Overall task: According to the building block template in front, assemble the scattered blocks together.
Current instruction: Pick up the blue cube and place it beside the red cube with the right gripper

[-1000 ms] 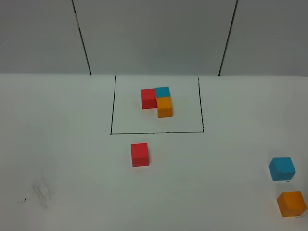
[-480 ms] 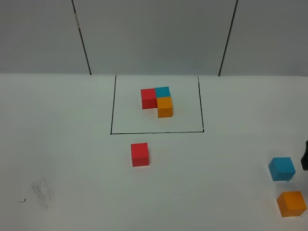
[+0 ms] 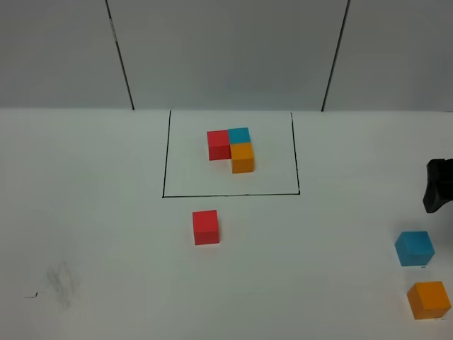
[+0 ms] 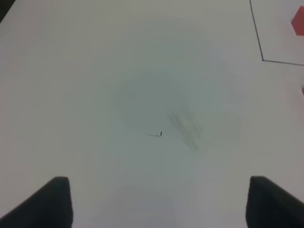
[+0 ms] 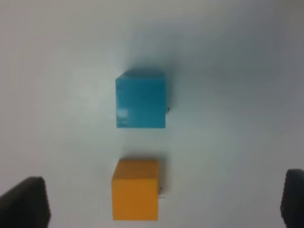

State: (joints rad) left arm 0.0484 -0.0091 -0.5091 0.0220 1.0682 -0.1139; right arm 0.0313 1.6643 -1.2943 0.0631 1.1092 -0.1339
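The robot's right gripper needs to next close on opposite sides of the scattered cyan-blue cube point(image 3: 415, 246) point(image 5: 141, 102), the one that lies just behind the scattered orange cube.
The building block template point(image 3: 231, 148), an L of red, cyan-blue and orange cubes, sits inside a thin black outline point(image 3: 163, 170) at the back middle. The scattered blocks lie apart: the red cube point(image 3: 205, 227) just in front of the outline, the cyan-blue cube point(image 3: 414, 248) and the orange cube point(image 3: 429, 299) at the front right. My right gripper point(image 3: 438, 186) is at the right edge, behind the blue cube. It is open, with the blue cube point(image 5: 141, 99) and orange cube point(image 5: 136, 189) below it. My left gripper point(image 4: 159, 202) is open and empty over bare table.
A grey smudge point(image 3: 62, 282) and a small black mark point(image 4: 160, 134) are on the white table at the front left. Two black seams run up the back wall point(image 3: 120, 53). The outline's corner point(image 4: 262, 60) shows in the left wrist view.
My right gripper has come into the exterior view at the right edge and moved toward the back, beyond the blue cube. No block has moved.
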